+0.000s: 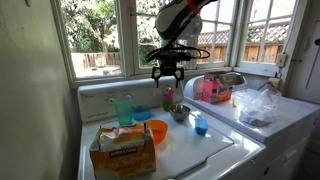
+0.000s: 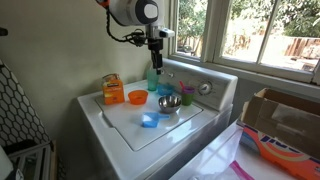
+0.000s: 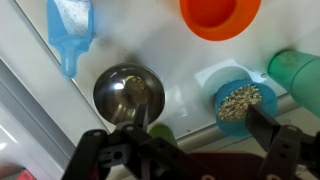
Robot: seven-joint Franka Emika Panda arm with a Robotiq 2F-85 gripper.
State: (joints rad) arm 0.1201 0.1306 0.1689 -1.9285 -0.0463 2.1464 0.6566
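I need to close my gripper on the blue bowl's rim (image 1: 150, 109) (image 3: 215, 109), on the side that faces the steel bowl.
My gripper (image 1: 167, 70) hangs open above the white washer top (image 1: 205, 150), by the back panel, with nothing between its fingers. In the wrist view the gripper (image 3: 200, 122) spans a gap of bare white surface. A steel bowl (image 3: 128, 92) lies by its left finger and a blue bowl of grain (image 3: 240, 100) by its right finger (image 3: 265, 127). A small green object (image 3: 160, 132) sits well below the left finger. In both exterior views the gripper (image 2: 155, 48) is well above the bowls.
An orange bowl (image 3: 220, 15), a blue scoop (image 3: 72, 30) and a teal cup (image 3: 300, 70) stand around the two bowls. A cardboard box (image 1: 123, 150) sits at the washer's front corner. A pink container (image 1: 210, 88) and a plastic bag (image 1: 255, 105) lie on the neighbouring machine.
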